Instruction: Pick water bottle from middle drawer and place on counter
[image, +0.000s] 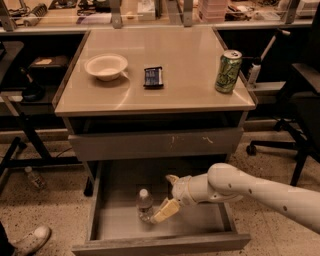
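I need to bring my gripper's fingers closed on the upper part of the water bottle (145, 199), at the spot just below its white cap.
The water bottle (145, 204) stands upright in the open middle drawer (161, 244), left of centre on its grey floor. It is clear with a white cap. My gripper (169, 195) is inside the drawer just right of the bottle, on the white arm reaching in from the right. It is open: the lower finger (165, 210) lies close against the bottle's right side and the upper finger (173, 179) is behind it. The beige counter (165, 90) is above the drawers.
On the counter are a white bowl (105, 66), a dark packet (153, 77) and a green soda can (228, 71). A scratched drawer front (155, 145) is shut above the open drawer. Another small bottle (34, 177) lies on the floor at left, near a shoe (30, 239). A chair (300, 100) stands at right.
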